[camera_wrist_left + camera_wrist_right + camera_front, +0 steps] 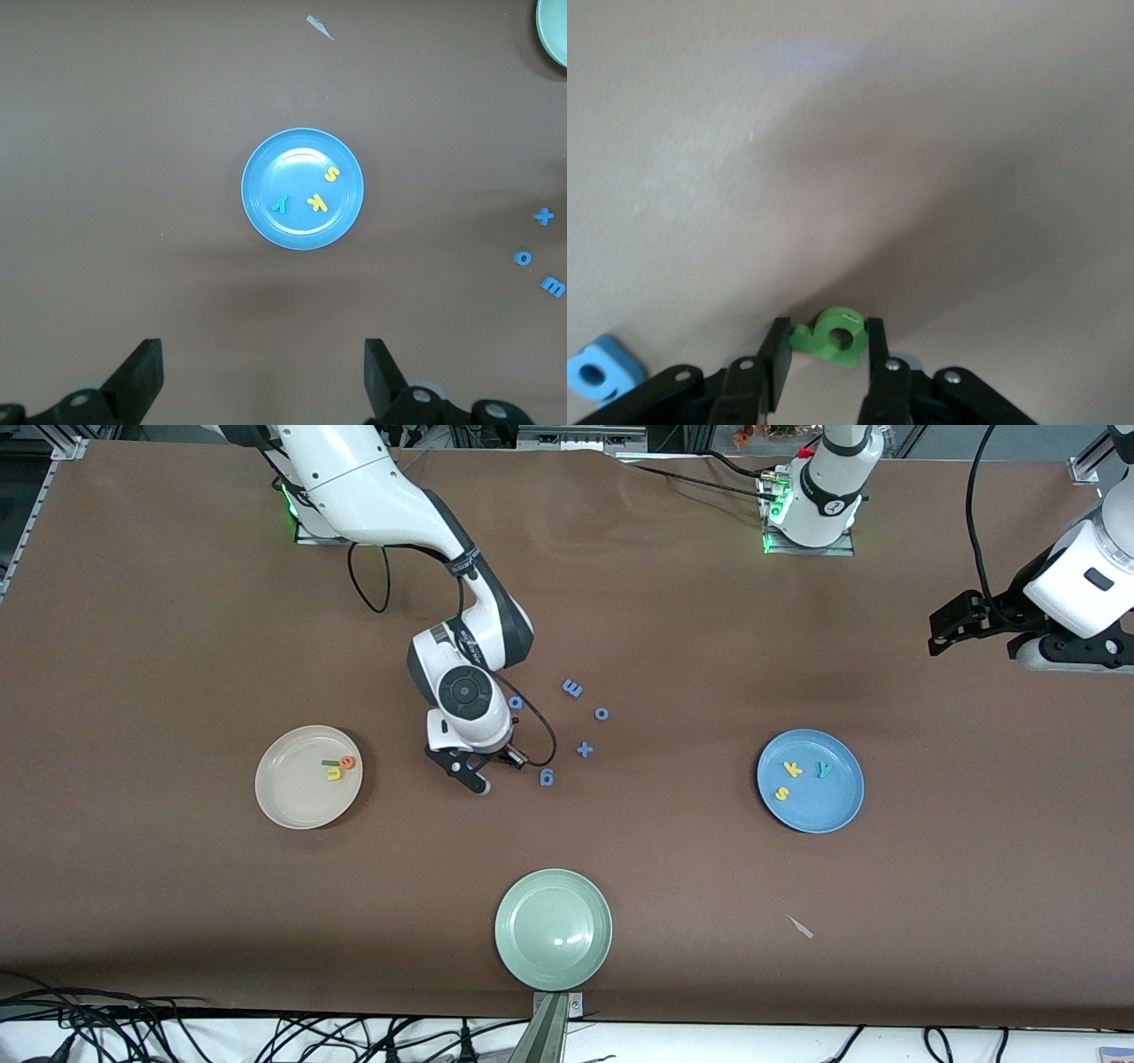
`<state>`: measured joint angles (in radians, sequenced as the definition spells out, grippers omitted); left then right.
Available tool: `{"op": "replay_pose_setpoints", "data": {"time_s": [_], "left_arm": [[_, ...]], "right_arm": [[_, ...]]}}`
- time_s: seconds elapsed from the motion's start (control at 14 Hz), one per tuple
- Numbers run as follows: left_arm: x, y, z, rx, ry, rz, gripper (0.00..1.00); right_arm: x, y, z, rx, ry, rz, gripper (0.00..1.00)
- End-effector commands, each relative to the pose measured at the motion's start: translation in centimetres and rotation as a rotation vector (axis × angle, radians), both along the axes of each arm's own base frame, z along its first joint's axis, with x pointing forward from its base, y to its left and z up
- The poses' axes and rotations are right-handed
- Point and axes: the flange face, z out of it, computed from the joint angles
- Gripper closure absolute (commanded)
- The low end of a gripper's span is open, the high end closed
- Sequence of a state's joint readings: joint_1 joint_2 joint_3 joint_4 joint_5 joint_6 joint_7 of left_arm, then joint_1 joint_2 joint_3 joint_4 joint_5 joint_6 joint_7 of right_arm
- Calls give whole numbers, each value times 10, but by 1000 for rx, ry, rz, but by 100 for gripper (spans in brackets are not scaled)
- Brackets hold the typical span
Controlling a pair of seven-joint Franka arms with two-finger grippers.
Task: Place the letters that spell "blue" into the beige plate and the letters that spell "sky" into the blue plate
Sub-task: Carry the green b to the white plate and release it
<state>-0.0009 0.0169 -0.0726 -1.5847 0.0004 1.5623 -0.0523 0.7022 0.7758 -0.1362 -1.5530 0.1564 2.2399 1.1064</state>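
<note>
The robot's right gripper will release the green b on the beige plate (313,763) beside the thin green l, opposite the orange e. The green b is now between the two plates.
My right gripper (471,772) is down at the table's middle, between the two plates, and its fingers (776,354) press both sides of the green b (835,337). The beige plate (276,797) holds the orange e (347,762), the yellow u (334,773) and the thin green l (330,763). Toward the left arm's end, the blue plate (811,815) (266,217) carries the yellow s (782,793), the yellow k (792,769) and the teal y (825,770). My left gripper (952,631) (264,372) waits open over bare table at its own end, holding nothing.
Several periwinkle-blue pieces lie beside my right gripper: a letter (572,687), an o (601,714), a plus sign (584,749) and a round-bodied letter (547,778). A pale green plate (554,957) sits near the front edge. A white scrap (802,927) lies nearer the camera than the blue plate.
</note>
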Motion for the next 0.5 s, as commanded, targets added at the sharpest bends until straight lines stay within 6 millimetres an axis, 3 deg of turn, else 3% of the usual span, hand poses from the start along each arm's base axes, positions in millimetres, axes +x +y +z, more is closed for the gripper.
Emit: {"op": "replay_pose_setpoints", "data": {"time_s": [0.0, 0.21, 0.43], "left_arm": [[-1, 1, 8, 25, 0, -17, 0], [-1, 0, 8, 25, 0, -19, 0], [-1, 0, 8, 25, 0, -19, 0]], "right_arm": [[24, -42, 32, 3, 44, 89, 85], [50, -115, 71, 0, 102, 223, 84], [69, -189, 75, -39, 139, 364, 84]]}}
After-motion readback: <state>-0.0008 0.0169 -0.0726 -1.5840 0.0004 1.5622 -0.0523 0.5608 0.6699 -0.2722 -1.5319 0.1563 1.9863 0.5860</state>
